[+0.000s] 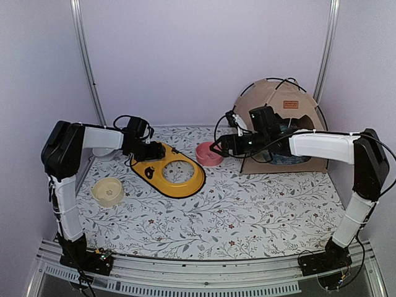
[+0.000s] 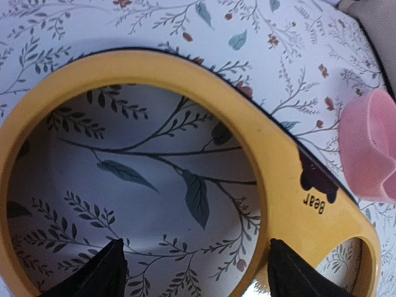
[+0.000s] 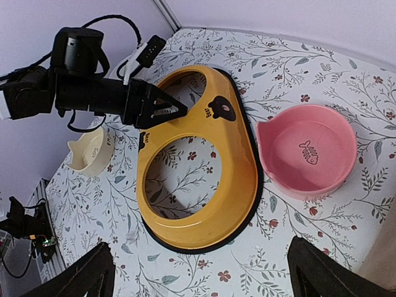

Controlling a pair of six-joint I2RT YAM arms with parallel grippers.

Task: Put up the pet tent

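My right gripper should move next to the pink bowl's rim (image 1: 203, 158) (image 3: 276, 180) on the near side, beside the yellow feeder, and take hold of it there.
The pet tent (image 1: 272, 102) stands upright at the back right, a tan dome with thin black poles crossing at its top and a brown label (image 1: 291, 104). My right arm crosses in front of its opening. My right gripper (image 1: 215, 147) hangs open left of the tent, over the table beside the pink bowl (image 1: 208, 154). In the right wrist view its fingers (image 3: 80, 275) stand wide apart with only tablecloth between them. My left gripper (image 1: 150, 154) is open low over the yellow feeder's (image 2: 284, 167) left hole, one finger (image 2: 291, 272) above the rim.
The yellow double-hole feeder (image 1: 198, 179) lies at centre left, both holes empty. The pink bowl (image 3: 309, 151) sits just right of it. A cream bowl (image 1: 107, 191) sits near the left edge. A blue cushion (image 1: 288, 159) shows inside the tent. White walls close the back and sides.
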